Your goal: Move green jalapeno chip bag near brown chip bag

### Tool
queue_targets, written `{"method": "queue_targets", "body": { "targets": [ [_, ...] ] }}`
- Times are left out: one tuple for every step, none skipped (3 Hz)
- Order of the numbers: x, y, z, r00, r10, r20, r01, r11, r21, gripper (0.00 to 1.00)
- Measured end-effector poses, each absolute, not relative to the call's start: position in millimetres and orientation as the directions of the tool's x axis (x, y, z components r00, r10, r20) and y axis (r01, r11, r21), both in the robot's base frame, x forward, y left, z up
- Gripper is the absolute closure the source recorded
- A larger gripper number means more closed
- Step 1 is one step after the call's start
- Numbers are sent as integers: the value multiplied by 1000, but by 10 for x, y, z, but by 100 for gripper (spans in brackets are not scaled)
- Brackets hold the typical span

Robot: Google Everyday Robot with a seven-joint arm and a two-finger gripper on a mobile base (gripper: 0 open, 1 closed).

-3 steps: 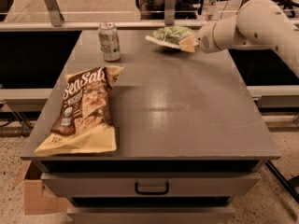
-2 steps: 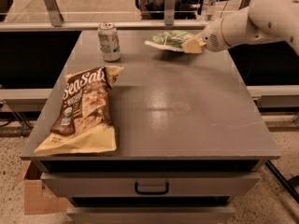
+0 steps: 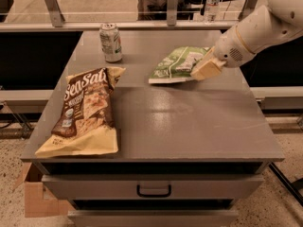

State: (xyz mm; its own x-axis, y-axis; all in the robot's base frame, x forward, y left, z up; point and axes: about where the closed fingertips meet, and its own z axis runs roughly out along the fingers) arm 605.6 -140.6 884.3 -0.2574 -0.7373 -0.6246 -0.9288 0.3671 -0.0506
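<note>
The robot's gripper will release the green jalapeno chip bag on the grey table (image 3: 147, 95) next to the far end of the brown chip bag.
The green jalapeno chip bag (image 3: 177, 64), green with white panels, is held at its right end by my gripper (image 3: 207, 67), right of the table's middle and toward the back. The bag is tilted, its left end low over the tabletop. My white arm reaches in from the upper right. The brown chip bag (image 3: 86, 110), dark brown with pale yellow ends and "Sea Salt" lettering, lies flat at the table's left front, well to the left of the green bag.
A white-and-silver drink can (image 3: 111, 42) stands at the back left of the grey table (image 3: 189, 126). A drawer handle (image 3: 154, 191) is below the front edge. A cardboard box (image 3: 35, 197) sits on the floor at lower left. A railing runs behind the table.
My gripper has carried the green bag from the back right of the table forward, closer to the brown bag. The brown bag and the can have not moved.
</note>
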Motion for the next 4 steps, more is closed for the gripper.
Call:
{"method": "queue_targets", "body": {
  "targets": [
    [5380, -1250, 8768, -209, -780, -590, -968, 252, 11, 100],
    [5064, -985, 8778, -149, -776, -612, -985, 170, 24, 100],
    [4858, -689, 8794, -90, -761, -642, -996, 81, 43, 100],
    [4713, -463, 8813, -58, -741, -669, -998, 18, 67, 100]
  ]
}}
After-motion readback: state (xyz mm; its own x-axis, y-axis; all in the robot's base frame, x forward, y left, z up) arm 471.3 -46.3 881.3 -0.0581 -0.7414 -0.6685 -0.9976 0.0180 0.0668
